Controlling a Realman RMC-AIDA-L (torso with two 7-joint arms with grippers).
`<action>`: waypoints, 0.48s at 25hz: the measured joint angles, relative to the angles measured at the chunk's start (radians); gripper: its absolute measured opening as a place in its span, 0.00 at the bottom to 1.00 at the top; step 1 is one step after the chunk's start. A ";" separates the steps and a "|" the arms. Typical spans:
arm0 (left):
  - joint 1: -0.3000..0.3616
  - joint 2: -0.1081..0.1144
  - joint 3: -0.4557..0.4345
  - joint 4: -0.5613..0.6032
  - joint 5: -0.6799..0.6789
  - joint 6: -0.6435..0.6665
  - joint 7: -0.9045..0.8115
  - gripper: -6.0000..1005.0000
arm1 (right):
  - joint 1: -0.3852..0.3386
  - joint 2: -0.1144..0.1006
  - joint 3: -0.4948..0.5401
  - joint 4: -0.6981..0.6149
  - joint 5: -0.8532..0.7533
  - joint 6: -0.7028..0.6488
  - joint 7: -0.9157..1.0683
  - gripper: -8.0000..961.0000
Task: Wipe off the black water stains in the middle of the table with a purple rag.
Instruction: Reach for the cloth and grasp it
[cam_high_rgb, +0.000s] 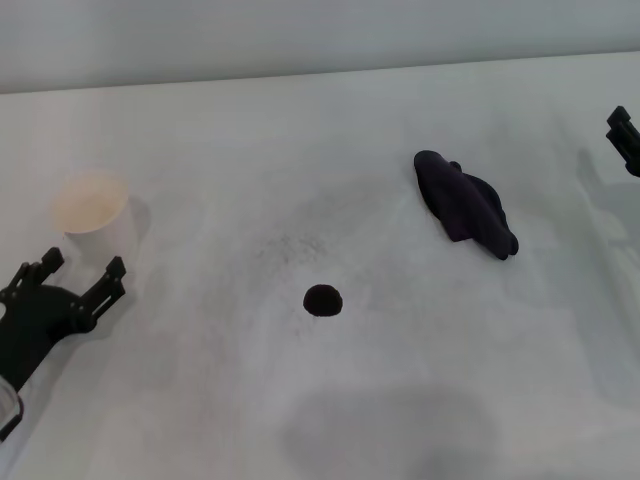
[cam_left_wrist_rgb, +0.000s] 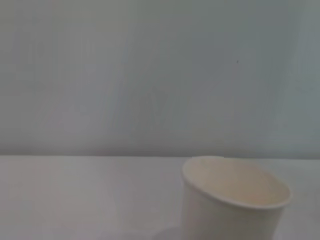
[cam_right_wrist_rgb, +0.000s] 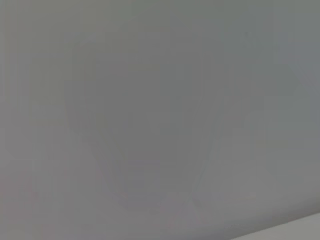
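Note:
Next, I close my right gripper on the crumpled middle of the purple rag (cam_high_rgb: 474, 207), between its two ends.
The black water stain (cam_high_rgb: 322, 300) is a small round black spot in the middle of the white table (cam_high_rgb: 400, 400). The purple rag (cam_high_rgb: 464, 203), very dark and crumpled, lies on the table to the right and farther back from the spot. My left gripper (cam_high_rgb: 82, 268) is open and empty at the left edge, low over the table, far from both. My right gripper (cam_high_rgb: 625, 140) shows only partly at the right edge, beyond the rag, apart from it.
A pale paper cup (cam_high_rgb: 89, 207) stands upright at the left just beyond my left gripper; it also shows in the left wrist view (cam_left_wrist_rgb: 232, 200). A faint grey speckled smudge (cam_high_rgb: 295, 245) lies just behind the spot. A wall runs behind the table.

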 joint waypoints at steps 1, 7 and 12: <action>0.005 0.000 0.000 0.000 0.002 -0.003 0.000 0.87 | 0.003 0.000 0.000 0.000 0.000 -0.004 0.000 0.86; 0.038 0.001 0.000 -0.037 0.006 -0.065 0.000 0.87 | 0.019 0.001 0.003 -0.006 0.000 -0.026 0.000 0.86; 0.076 0.003 0.000 -0.065 0.007 -0.147 0.000 0.87 | 0.037 -0.003 0.004 -0.011 0.001 -0.053 0.000 0.86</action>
